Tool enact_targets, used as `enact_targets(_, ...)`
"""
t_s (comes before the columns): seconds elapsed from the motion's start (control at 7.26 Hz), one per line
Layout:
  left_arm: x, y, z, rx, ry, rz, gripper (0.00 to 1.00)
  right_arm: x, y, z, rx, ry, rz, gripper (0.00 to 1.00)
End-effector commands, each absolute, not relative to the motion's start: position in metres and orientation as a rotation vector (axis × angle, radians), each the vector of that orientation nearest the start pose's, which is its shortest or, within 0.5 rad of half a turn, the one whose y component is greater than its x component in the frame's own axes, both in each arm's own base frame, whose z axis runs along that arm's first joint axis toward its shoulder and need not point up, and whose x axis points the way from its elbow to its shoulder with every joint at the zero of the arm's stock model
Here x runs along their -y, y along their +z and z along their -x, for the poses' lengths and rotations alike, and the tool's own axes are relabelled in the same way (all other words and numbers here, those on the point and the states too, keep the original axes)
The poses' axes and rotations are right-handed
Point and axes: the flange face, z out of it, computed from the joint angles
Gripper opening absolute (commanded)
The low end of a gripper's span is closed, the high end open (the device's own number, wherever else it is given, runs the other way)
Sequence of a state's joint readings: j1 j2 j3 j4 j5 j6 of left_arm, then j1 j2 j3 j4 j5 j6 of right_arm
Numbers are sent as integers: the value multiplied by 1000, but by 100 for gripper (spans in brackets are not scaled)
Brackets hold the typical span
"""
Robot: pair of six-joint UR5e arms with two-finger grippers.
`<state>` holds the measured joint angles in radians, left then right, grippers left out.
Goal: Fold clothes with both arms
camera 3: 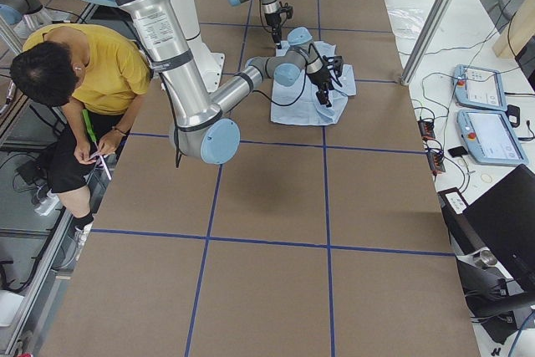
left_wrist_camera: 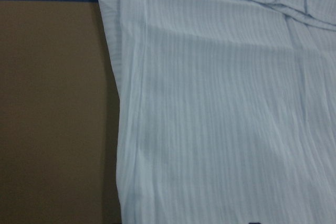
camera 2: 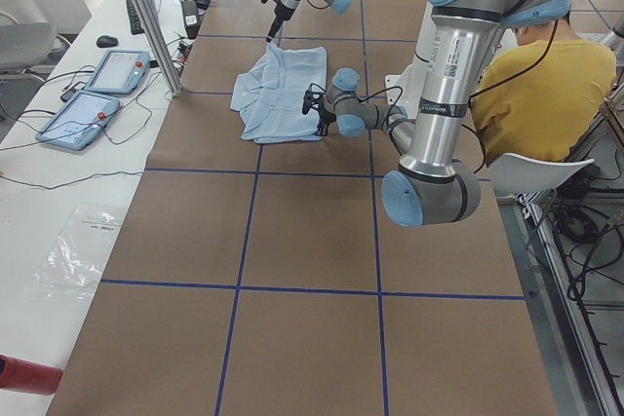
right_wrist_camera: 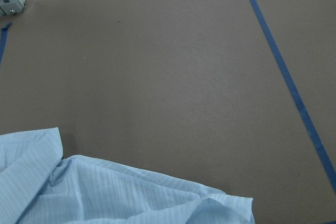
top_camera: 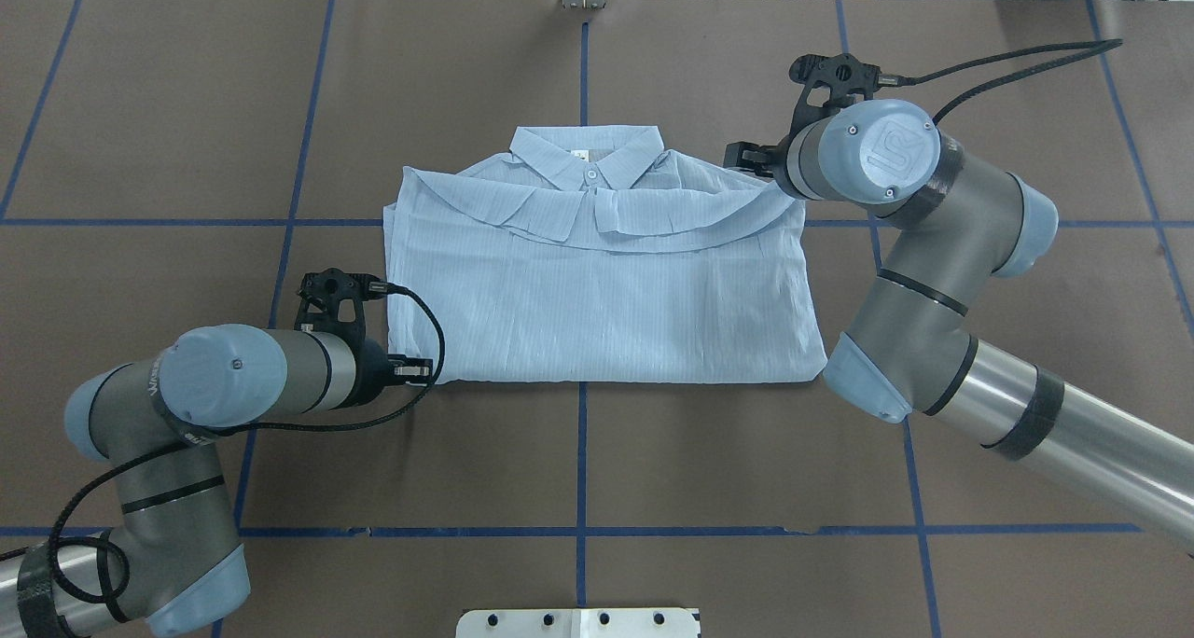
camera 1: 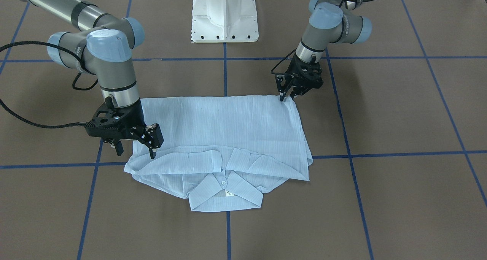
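Observation:
My left gripper is going to let go of the shirt's corner, now in the middle of the brown table, on the bare table (camera 1: pixel 396 250) between the slanted blue lines, far from the pedestal.
The clothes are one pale blue striped shirt (camera 1: pixel 236 127) (top_camera: pixel 597 293), folded into a flat rectangle in the middle of the brown table, collar (camera 1: pixel 224 197) on the side away from the robot. My left gripper (camera 1: pixel 286 97) (top_camera: pixel 415 370) touches down at the shirt's near corner; its fingers stand a narrow gap apart and look open. My right gripper (camera 1: pixel 136 151) is open wide at the far shoulder. One of its fingers is on the cloth, the other just off the edge. Flat fabric (left_wrist_camera: pixel 220 103) fills the left wrist view. The right wrist view shows the shirt's edge (right_wrist_camera: pixel 105 192).
The white pedestal base (camera 1: pixel 224 16) stands behind the shirt. Blue tape lines (camera 1: pixel 225 73) grid the table. A person in a yellow top (camera 2: pixel 536 85) sits beside the robot. Two control pendants (camera 2: pixel 97 85) lie on a side bench past the far edge.

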<state>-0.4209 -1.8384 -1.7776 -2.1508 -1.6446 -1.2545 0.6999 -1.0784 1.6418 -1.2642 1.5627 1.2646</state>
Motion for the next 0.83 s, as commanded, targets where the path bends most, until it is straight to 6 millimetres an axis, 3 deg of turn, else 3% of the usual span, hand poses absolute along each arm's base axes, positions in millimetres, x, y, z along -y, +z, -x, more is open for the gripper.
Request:
enact_targets(0.0,359,346,-478,-1021,-58,-333,0,535,314,429,767,376,-428,100)
enact_targets(0.14,369,364,-447,-981,-50,-364,0,534,313,430,769,377,-427,100)
enact_targets(0.28,402,390,-407,-892,-6,-450,0,533,308,433,779,379,-426,100)
enact_targets(0.55,508,451,-317,-677,4,-573,0,518,291,442,818,367,-428,100)
enact_targets(0.69,574,444,-300,-624,-20,-618,0,508,280,445,848,379,-421,100)
